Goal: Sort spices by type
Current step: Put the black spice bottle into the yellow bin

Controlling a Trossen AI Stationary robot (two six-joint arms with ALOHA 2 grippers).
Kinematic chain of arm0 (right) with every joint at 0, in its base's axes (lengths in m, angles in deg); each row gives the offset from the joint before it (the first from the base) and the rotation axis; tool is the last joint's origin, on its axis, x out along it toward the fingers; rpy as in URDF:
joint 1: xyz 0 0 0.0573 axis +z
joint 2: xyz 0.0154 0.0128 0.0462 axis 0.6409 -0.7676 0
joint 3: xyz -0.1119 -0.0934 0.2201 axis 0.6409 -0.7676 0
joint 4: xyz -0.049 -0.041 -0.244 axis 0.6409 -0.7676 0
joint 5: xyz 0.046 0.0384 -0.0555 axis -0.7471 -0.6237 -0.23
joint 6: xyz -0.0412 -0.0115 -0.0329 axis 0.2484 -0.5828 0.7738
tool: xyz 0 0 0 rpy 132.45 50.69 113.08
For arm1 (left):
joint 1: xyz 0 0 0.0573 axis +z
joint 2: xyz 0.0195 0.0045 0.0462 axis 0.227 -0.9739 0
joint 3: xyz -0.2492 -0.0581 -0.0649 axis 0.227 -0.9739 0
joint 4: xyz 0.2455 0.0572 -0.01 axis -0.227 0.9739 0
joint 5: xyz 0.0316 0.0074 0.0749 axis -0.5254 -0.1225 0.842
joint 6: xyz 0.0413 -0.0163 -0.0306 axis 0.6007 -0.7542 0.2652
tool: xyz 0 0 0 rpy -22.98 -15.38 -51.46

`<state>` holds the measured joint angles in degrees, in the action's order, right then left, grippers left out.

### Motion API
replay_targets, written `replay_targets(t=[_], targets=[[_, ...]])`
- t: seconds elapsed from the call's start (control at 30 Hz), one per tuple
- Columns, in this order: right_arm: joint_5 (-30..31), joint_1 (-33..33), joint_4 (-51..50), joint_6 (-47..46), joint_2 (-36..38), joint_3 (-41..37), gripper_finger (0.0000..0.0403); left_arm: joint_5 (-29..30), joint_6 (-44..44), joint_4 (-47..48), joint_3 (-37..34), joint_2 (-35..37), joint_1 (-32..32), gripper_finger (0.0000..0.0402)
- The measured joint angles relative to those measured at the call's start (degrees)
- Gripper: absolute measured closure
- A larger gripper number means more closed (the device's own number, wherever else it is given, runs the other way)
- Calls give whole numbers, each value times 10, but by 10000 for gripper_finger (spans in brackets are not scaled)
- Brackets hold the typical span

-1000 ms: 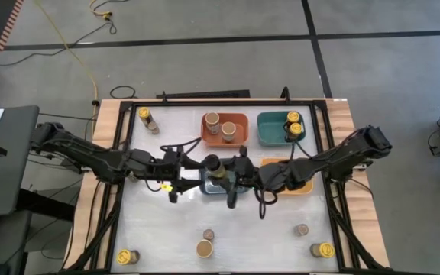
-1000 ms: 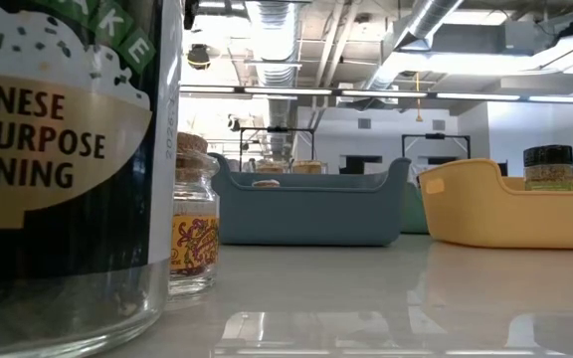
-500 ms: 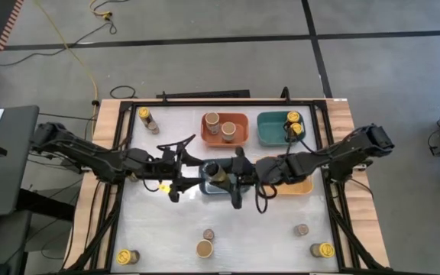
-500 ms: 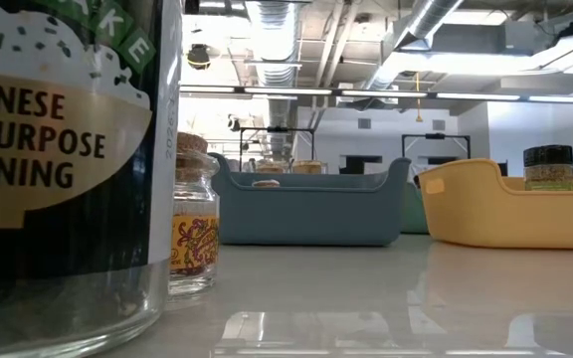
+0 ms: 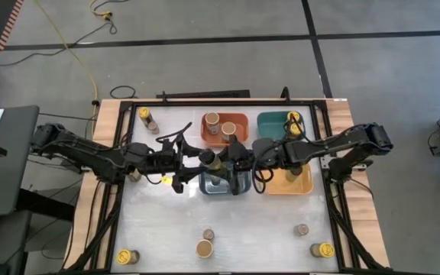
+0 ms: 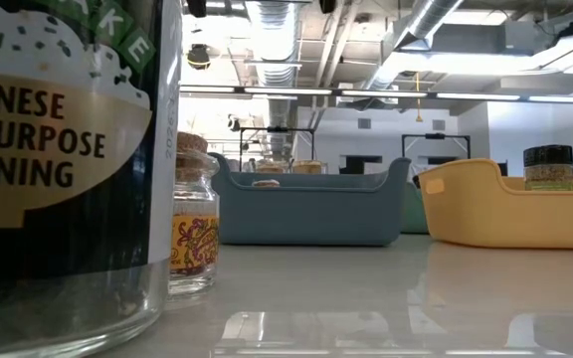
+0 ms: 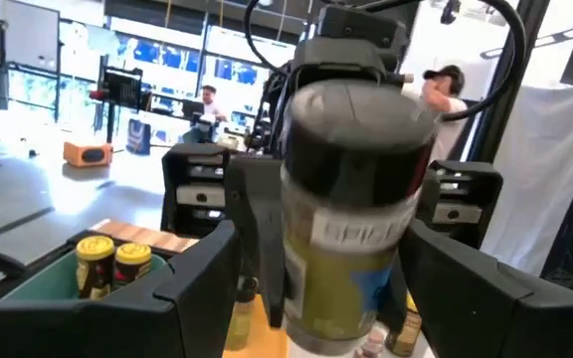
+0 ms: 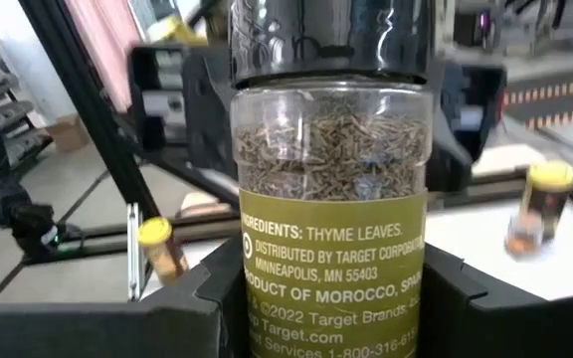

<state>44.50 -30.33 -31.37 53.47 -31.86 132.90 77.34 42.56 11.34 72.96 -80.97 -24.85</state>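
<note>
My left gripper will hold the jar while my right gripper, which now holds the jar's labelled body from the side, takes the jar's lid (image 8: pixel 332 40) from above.
A spice jar with a dark lid and a yellow-green label (image 5: pixel 216 161) is up in the air over the blue bin (image 5: pixel 239 186), between both grippers. My right gripper (image 5: pixel 234 158) comes from the table's right and is shut on it. My left gripper (image 7: pixel 334 283) comes from the table's left and is open; its fingers stand on either side of the same jar (image 7: pixel 358 214), with gaps showing. The right wrist view shows the jar (image 8: pixel 331 199) filled with dried thyme leaves. Other jars stand in the bins and on the table. My right gripper pinches the jar's labelled body (image 8: pixel 249 298) between its two fingers (image 8: pixel 212 293), below the dark lid. The fingers come level from the table's right side. The jar is upright and lifted clear, above the blue bin.
The orange bin (image 5: pixel 241 121) holds tan-lidded jars, the teal bin (image 5: pixel 270 130) yellow-lidded ones, and the yellow bin (image 5: pixel 285 186) a dark-topped jar (image 6: pixel 548 167). A yellow-lidded jar (image 5: pixel 145 116) stands far left. Several jars (image 5: pixel 204 248) stand along the near edge.
My right gripper has carried the jar a little toward the far edge, its forearm swinging that way too. My left gripper has moved right, closing in around the jar. Both now meet over the blue bin's far side.
</note>
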Motion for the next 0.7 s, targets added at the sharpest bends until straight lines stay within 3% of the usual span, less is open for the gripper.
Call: replay_targets(t=[0.17,0.33,0.7], targets=[[-5,-14,41,3,-16,0,195,0,-8,-14,0,-11,10,141],[-27,-20,119,0,-57,0,195,0,-1,-92,0,-49,13,141],[-29,-22,135,-16,-62,-2,195,10,-12,-99,0,-54,13,141]])
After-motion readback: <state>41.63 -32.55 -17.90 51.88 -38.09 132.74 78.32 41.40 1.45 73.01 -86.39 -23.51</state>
